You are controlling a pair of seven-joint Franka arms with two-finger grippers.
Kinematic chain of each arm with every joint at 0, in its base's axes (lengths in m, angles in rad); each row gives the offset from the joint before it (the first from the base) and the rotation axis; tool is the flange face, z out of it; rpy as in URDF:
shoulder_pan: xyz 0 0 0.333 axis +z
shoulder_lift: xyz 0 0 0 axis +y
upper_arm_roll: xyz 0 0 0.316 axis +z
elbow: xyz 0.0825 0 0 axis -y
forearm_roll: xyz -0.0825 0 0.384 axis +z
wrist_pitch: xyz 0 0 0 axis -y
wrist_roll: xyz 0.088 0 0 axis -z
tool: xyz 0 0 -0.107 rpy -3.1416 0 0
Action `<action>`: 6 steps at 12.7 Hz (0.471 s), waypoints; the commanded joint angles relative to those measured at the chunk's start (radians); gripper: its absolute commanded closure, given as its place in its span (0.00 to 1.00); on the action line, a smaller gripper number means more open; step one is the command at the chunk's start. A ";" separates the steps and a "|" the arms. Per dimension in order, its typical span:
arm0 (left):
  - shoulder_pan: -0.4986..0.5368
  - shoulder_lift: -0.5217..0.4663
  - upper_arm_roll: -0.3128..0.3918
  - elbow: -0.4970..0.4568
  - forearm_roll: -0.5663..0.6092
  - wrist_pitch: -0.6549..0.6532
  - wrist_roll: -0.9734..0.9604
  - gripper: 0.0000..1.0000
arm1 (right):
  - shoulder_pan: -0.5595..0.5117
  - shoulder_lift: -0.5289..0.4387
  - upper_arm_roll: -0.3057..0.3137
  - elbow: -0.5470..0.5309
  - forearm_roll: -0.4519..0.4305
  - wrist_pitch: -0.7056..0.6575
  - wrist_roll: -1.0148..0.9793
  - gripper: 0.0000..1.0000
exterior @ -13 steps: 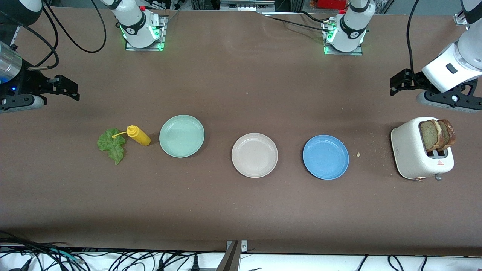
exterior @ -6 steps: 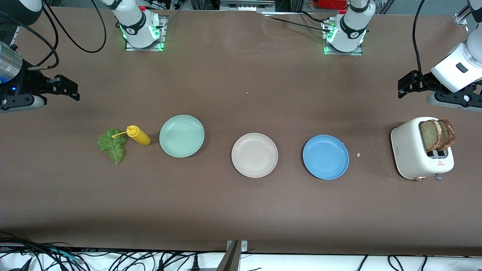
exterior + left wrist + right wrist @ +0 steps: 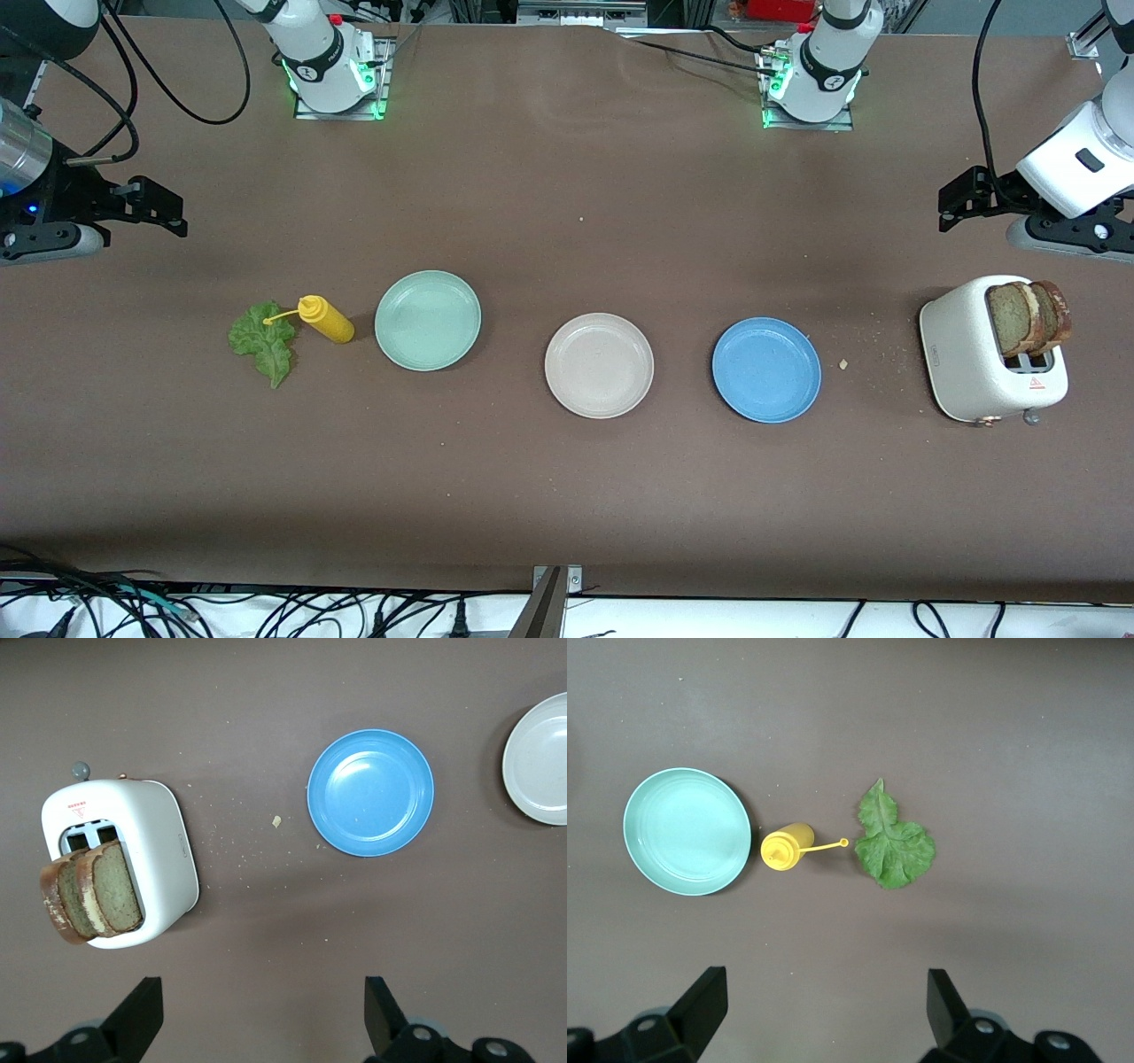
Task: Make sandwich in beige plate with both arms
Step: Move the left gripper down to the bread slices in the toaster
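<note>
My left gripper will grip the bread slice nearer the blue plate at its end (image 3: pixel 1016 286) (image 3: pixel 108 931) away from the toaster's knob.
The empty beige plate (image 3: pixel 599 365) (image 3: pixel 540 757) lies mid-table between two other plates. Brown bread slices (image 3: pixel 1028 317) (image 3: pixel 93 899) stand upright in a white toaster (image 3: pixel 966 363) at the left arm's end. A green lettuce leaf (image 3: pixel 264 341) (image 3: pixel 892 842) lies flat at the right arm's end. My left gripper (image 3: pixel 948 208) (image 3: pixel 262 1014) hangs open over bare table close to the toaster, holding nothing. Over bare table by the lettuce, my right gripper (image 3: pixel 173 217) (image 3: pixel 826 1005) is also open and empty.
A yellow squeeze bottle (image 3: pixel 326 319) stands upright beside the lettuce, next to a mint-green plate (image 3: pixel 428 320). A blue plate (image 3: pixel 766 369) sits between the beige plate and the toaster. Crumbs (image 3: pixel 843 363) dot the table between the blue plate and the toaster.
The left arm has drawn back a little toward its own end of the table. The right arm and everything on the table have stayed put.
</note>
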 commanded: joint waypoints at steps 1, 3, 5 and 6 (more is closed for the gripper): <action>0.036 0.020 -0.004 0.002 0.025 0.010 0.007 0.00 | 0.001 -0.008 0.002 0.006 -0.007 -0.015 0.013 0.00; 0.084 0.056 -0.004 0.005 0.020 0.012 0.019 0.00 | -0.001 -0.006 0.000 0.006 -0.008 -0.014 0.010 0.00; 0.130 0.130 -0.004 0.052 0.020 0.012 0.020 0.00 | -0.002 -0.005 -0.001 0.006 -0.007 -0.014 0.012 0.00; 0.142 0.170 -0.002 0.074 0.023 0.015 0.020 0.00 | -0.002 -0.005 -0.001 0.006 -0.008 -0.014 0.012 0.00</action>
